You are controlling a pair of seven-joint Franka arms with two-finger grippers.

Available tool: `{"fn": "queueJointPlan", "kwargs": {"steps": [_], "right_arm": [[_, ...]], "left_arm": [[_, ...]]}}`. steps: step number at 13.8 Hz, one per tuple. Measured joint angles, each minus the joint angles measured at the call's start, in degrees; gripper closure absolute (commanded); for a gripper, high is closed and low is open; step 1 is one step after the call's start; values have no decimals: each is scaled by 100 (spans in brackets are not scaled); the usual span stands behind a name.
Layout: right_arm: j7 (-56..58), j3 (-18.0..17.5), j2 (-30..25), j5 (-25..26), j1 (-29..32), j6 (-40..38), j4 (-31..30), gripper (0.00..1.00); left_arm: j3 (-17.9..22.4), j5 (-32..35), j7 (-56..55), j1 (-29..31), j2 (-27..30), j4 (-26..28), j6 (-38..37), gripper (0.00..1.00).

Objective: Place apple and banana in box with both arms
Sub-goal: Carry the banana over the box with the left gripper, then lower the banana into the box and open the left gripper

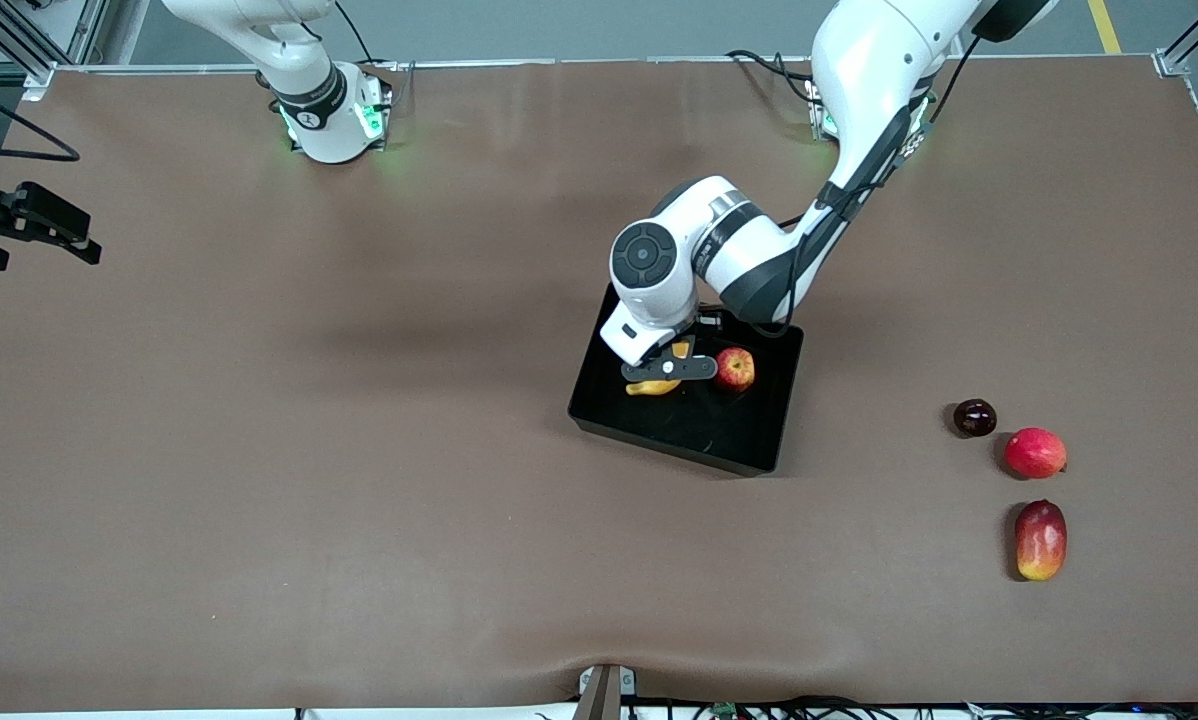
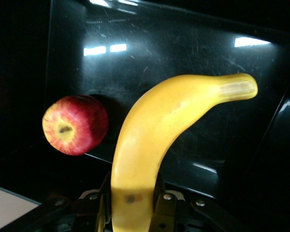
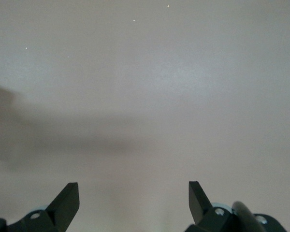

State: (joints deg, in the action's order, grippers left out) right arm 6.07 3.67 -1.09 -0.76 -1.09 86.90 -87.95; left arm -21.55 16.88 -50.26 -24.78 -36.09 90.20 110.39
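The robot's left gripper will release the yellow banana on the black box's bottom, beside the red apple (image 1: pixel 660 391) (image 2: pixel 171 111).
The black box (image 1: pixel 681 446) stands mid-table. The red apple (image 1: pixel 735 368) lies inside it and also shows in the left wrist view (image 2: pixel 75 124). My left gripper (image 1: pixel 667 370) is down in the box beside the apple, shut on the yellow banana (image 1: pixel 656 386). In the left wrist view the banana (image 2: pixel 154 140) sticks out from between the jaws of the left gripper (image 2: pixel 133 205) over the box floor (image 2: pixel 183 48). My right gripper (image 1: pixel 39 245) waits open and empty over bare table at the right arm's end, as the right wrist view (image 3: pixel 134 193) shows.
Three other fruits lie on the table toward the left arm's end: a dark round fruit (image 1: pixel 975 417), a round red-pink fruit (image 1: pixel 1035 452) and, nearer the front camera, a red-and-yellow mango-like fruit (image 1: pixel 1041 539).
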Motion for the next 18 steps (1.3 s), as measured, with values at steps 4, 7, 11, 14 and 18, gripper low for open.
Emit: {"fn": "queueJointPlan", "kwargs": {"steps": [4,7,11,14,18], "right_arm": [[0,0,0,0,0,0,0,0],[0,3,0,0,1,0,0,0],[0,5,1,0,1,0,0,0],[0,5,2,0,2,0,0,0],[0,8,3,0,5,0,0,0]], "left_arm": [[0,106,-141,-131,-41,140,248,100],[51,195,-144,-116,-72,137,519,100],[78,195,-144,-108,-223,113,867,100],[78,196,-144,-115,-368,112,945,98],[92,196,-145,-114,-594,106,1148,66]]}}
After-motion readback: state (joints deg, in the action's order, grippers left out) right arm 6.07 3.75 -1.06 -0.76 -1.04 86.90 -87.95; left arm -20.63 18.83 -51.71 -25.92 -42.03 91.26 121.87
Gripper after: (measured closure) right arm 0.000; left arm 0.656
